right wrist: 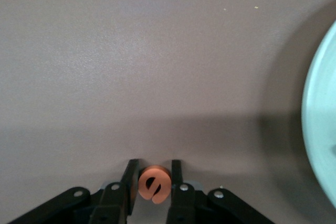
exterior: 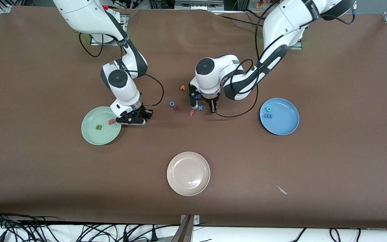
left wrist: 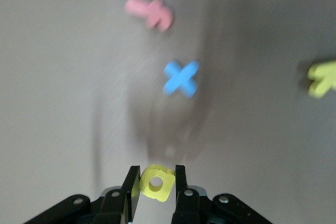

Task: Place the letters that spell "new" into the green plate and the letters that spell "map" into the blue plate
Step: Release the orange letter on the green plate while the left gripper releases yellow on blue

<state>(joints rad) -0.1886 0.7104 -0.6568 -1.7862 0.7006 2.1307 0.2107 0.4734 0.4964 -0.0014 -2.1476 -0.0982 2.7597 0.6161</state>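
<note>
Next, my left gripper releases the yellow a near the middle of the blue plate (exterior: 277, 116), next to the blue m.
The yellow a (left wrist: 157, 183) is pinched between the shut fingers of my left gripper (left wrist: 156, 182), which hangs over the loose letters mid-table (exterior: 203, 104). My right gripper (right wrist: 154, 183) is shut on the orange e (right wrist: 154, 184), just beside the green plate (right wrist: 316, 116) at its edge toward the table's middle (exterior: 135, 118). The green plate (exterior: 91, 134) holds the dark green n (exterior: 98, 127) and the salmon-red w (exterior: 112, 121). The blue plate (exterior: 285, 125) holds the teal p (exterior: 268, 108) and the blue m (exterior: 268, 116).
Loose letters lie mid-table: a blue x (left wrist: 181, 78) (exterior: 200, 108), a salmon f (left wrist: 149, 12) (exterior: 191, 112), a yellow k (left wrist: 323, 78), a blue o (exterior: 172, 104), a dark red letter (exterior: 176, 108) and an orange wedge (exterior: 182, 87). A beige-white plate (exterior: 188, 173) sits nearest the front camera.
</note>
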